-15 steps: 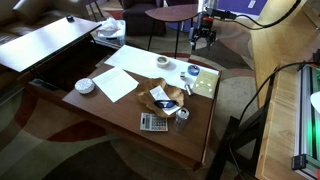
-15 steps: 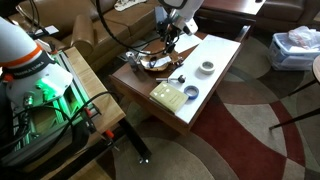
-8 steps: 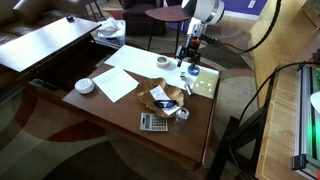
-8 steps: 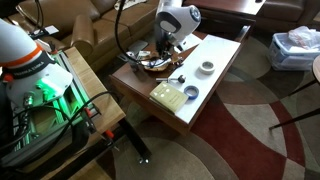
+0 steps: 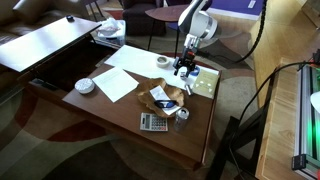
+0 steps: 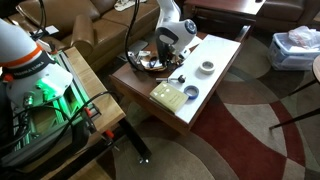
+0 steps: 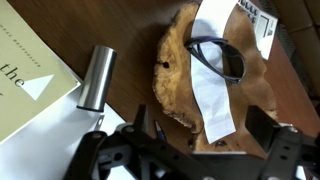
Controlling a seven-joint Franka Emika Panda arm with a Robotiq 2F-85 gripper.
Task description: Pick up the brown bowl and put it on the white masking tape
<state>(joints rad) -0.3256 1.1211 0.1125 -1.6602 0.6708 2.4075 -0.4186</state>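
Observation:
Next, my gripper should go to the brown bowl's rim (image 5: pixel 177 90) (image 7: pixel 182 119) on the side towards the metal cylinder and close there.
The brown bowl (image 5: pixel 163 97) sits mid-table, with a white paper strip and a pair of sunglasses lying in it. In the wrist view the brown bowl (image 7: pixel 178 70) fills the middle, just ahead of my gripper (image 7: pixel 205 135), whose two fingers stand apart and empty. In both exterior views my gripper (image 5: pixel 183 68) (image 6: pixel 166 54) hangs above the table, beside the bowl (image 6: pixel 150 68). The white masking tape (image 5: pixel 163 62) (image 6: pixel 206 68) lies towards one table edge, apart from the bowl.
A bluish-white round object (image 5: pixel 192 72), a yellowish book (image 5: pixel 205 83), a grey calculator (image 5: pixel 153 122), a sheet of paper (image 5: pixel 115 83) and a white ribbed dish (image 5: pixel 85 86) lie on the table. A metal cylinder (image 7: pixel 97 78) lies beside the bowl.
My arm has come down from higher above the table to a spot low over the table, beside the brown bowl. The fingers stay apart. Nothing on the table has moved.

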